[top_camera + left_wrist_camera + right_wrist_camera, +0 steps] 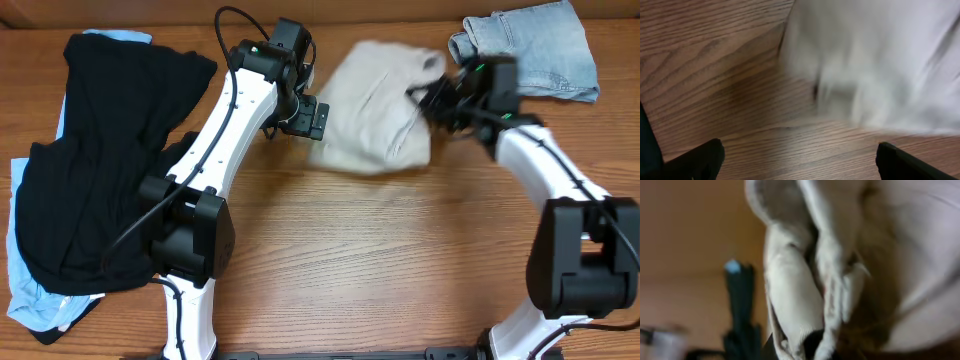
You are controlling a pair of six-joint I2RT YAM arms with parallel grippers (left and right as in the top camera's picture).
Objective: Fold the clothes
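Observation:
My right gripper is going to release the pale beige shorts, setting them free on top of the faded denim shorts [530,48].
The pale beige shorts [378,105] lie bunched at the back middle of the table, blurred by motion. My right gripper [432,96] is shut on their right edge; the right wrist view shows folds of beige cloth [805,280] hanging close over the jaws. My left gripper [308,118] is open and empty, just left of the shorts; in the left wrist view its two fingertips [800,160] are wide apart over bare wood, with the shorts [875,60] ahead. A black garment [100,170] lies on a pale-blue one [30,300] at the left. Faded denim shorts [530,45] lie at the back right.
The wooden table [380,260] spreads in front of the shorts. The left arm [215,150] crosses beside the black pile. The right arm's base [580,260] stands at the front right.

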